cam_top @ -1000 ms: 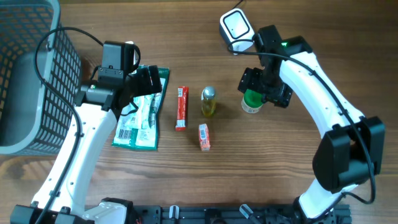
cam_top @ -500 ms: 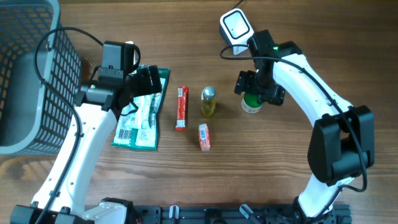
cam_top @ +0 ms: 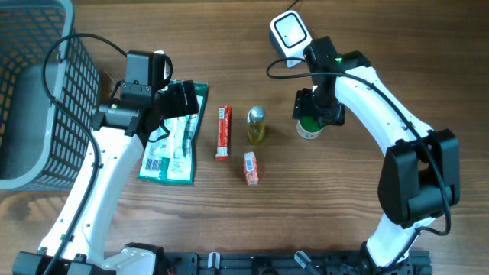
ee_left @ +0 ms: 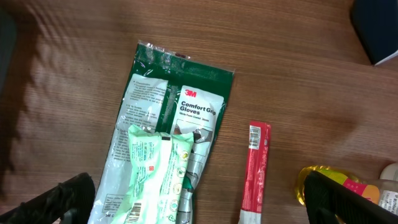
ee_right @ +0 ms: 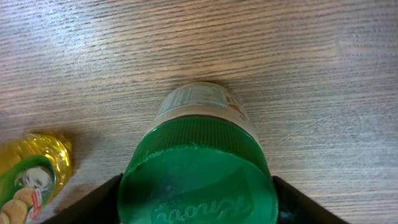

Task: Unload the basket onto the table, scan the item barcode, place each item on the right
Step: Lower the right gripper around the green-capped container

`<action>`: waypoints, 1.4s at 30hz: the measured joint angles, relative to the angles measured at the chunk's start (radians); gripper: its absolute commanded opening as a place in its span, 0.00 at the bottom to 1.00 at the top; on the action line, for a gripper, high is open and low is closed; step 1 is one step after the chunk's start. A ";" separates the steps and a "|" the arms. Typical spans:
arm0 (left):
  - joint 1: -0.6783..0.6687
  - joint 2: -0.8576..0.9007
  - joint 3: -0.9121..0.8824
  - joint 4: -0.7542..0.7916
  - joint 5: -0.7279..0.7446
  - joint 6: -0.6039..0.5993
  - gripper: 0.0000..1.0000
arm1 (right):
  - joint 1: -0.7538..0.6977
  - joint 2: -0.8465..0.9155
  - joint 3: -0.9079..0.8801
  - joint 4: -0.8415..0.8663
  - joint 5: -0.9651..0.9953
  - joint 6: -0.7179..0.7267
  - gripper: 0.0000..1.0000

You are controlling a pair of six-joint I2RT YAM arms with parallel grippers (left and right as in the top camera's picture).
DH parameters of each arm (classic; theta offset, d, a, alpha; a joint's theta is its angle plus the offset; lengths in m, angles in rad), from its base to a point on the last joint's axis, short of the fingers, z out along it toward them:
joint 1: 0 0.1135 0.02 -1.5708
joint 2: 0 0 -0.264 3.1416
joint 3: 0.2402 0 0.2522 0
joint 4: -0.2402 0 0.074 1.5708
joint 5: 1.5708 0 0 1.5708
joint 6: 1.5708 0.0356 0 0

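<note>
The fingers of my right gripper sit shallow on the jar's green lid, so next I open them, go lower and close around the jar's body (cam_top: 308, 134) before scanning it.
A jar with a green lid (cam_top: 308, 131) stands upright on the wooden table, right of centre. My right gripper (cam_top: 311, 118) is down over it. In the right wrist view the green lid (ee_right: 196, 180) fills the gap, and both fingers (ee_right: 102, 202) press against its sides, so the right gripper (ee_right: 196, 208) is shut on the jar. The white barcode scanner (cam_top: 290, 34) lies at the back, just behind that arm. My left gripper (cam_top: 179, 103) hangs wide open above the green glove packet (ee_left: 186, 112), holding nothing.
A red stick pack (cam_top: 223, 131), a small yellow bottle (cam_top: 256, 124) and an orange packet (cam_top: 250, 167) lie in the middle. The glove packet (cam_top: 172, 145) lies further left, with a pale green pouch (ee_left: 158, 174) on it. A grey wire basket (cam_top: 38, 92) stands at the left edge.
My right arm shifted a little left over the jar, and its jaws came in from wide open onto the lid. The left arm stayed still.
</note>
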 measured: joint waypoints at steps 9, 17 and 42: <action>0.000 0.000 0.000 0.000 0.000 0.000 1.00 | 0.000 0.000 0.000 -0.019 0.000 -0.108 0.69; 0.000 0.000 0.000 0.000 0.000 0.000 1.00 | 0.000 0.000 0.000 -0.029 0.000 -0.231 0.78; 0.000 0.000 0.000 0.000 0.000 0.000 1.00 | 0.000 0.002 -0.041 0.023 0.000 -0.240 0.84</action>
